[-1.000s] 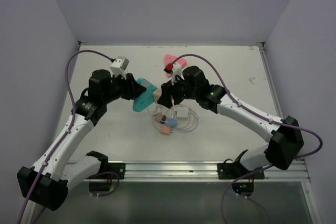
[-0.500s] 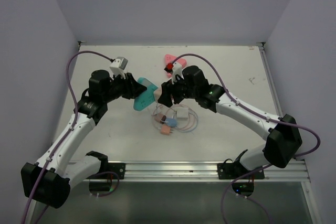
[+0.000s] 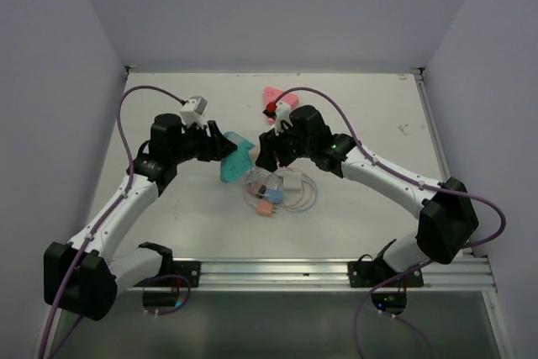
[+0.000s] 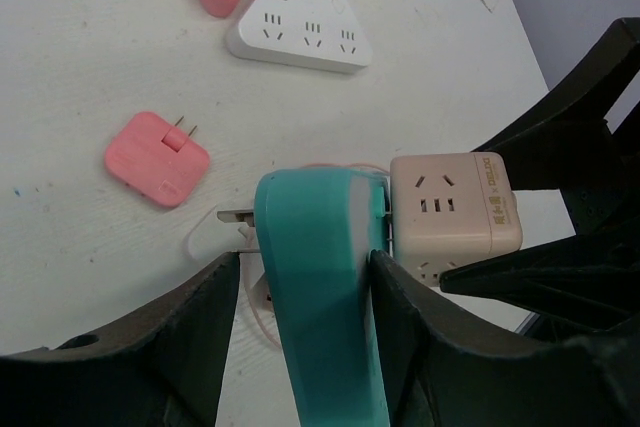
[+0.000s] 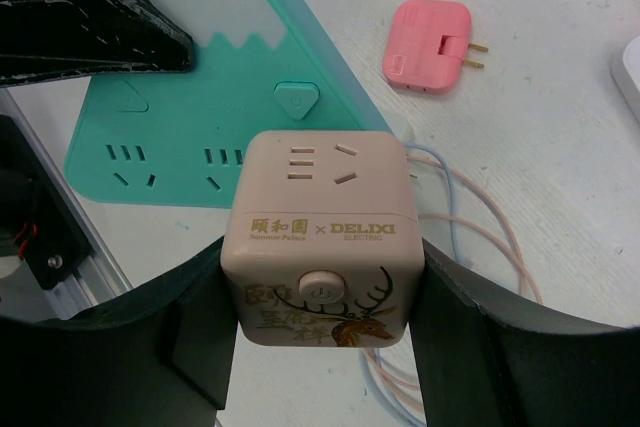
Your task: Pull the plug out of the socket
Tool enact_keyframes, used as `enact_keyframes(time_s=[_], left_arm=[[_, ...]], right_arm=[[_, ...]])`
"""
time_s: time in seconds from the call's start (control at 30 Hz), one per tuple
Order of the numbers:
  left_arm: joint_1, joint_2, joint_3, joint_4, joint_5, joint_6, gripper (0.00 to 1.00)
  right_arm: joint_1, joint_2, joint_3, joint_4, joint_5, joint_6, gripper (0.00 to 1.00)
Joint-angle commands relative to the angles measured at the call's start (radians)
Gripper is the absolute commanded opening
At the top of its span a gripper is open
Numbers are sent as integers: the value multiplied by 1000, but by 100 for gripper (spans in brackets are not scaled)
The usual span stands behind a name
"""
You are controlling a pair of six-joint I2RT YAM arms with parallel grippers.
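Observation:
The beige cube plug will go down from my right gripper beside the small orange plug (image 3: 300,214), by the rim of the looped cables.
A teal triangular socket strip (image 4: 320,287) stands on edge between the fingers of my left gripper (image 4: 303,259), which is shut on it above the table. A beige cube plug (image 5: 325,237) with a deer print is clamped in my right gripper (image 5: 325,247). The cube sits against the teal strip's socket face (image 5: 180,117), and a thin dark seam shows between them in the left wrist view, beside the cube (image 4: 450,212). In the top view the two grippers meet at mid-table, left (image 3: 223,147) and right (image 3: 265,150), with the teal strip (image 3: 237,157) between them.
A pink plug (image 4: 157,158) lies on the table, also in the right wrist view (image 5: 428,44). A white triangular strip (image 4: 300,22) and a pink one (image 3: 271,95) lie farther back. A white adapter (image 3: 290,181), thin looped cables and small plugs (image 3: 271,197) lie under the grippers.
My left arm has moved down, carrying the teal strip lower. My right gripper has barely moved and still grips the cube.

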Motion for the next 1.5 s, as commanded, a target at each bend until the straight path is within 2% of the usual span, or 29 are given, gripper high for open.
enact_keyframes(time_s=[0.0,0.3,0.53,0.67,0.77,0.8,0.97,1.0,1.07,1.1,1.17,1.2,1.33,1.47], left_arm=[[23,29,-19,42,-1,-3,58],[21,91,-34,48,73,-77,72],[23,101,-42,46,142,-129,73],[23,103,-62,71,195,-167,70],[23,105,-77,82,206,-175,63],[23,105,-80,80,203,-171,56],[23,98,-72,66,169,-152,36],[23,97,-69,65,166,-145,24],[23,94,-65,60,159,-138,18],[23,91,-60,56,149,-131,11],[23,85,-55,47,131,-118,6],[23,83,-49,42,108,-105,0],[23,49,-23,-38,-37,-53,0],[23,17,20,-139,-318,-3,0]], right_arm=[[2,-24,53,80,-36,12,0],[3,-3,40,114,-25,15,0],[2,7,28,120,-6,7,0],[3,7,22,133,-5,10,0],[3,8,25,135,-10,15,0],[3,8,27,137,-17,17,0],[6,-1,24,127,-19,18,0],[6,-4,19,124,-16,17,0],[6,-13,16,117,-14,14,0],[6,-18,10,112,-13,12,0],[6,-26,7,101,-14,9,0],[6,-33,2,95,-14,9,0],[6,-68,-7,58,-3,-5,0],[6,-113,-13,-3,19,-17,0]])
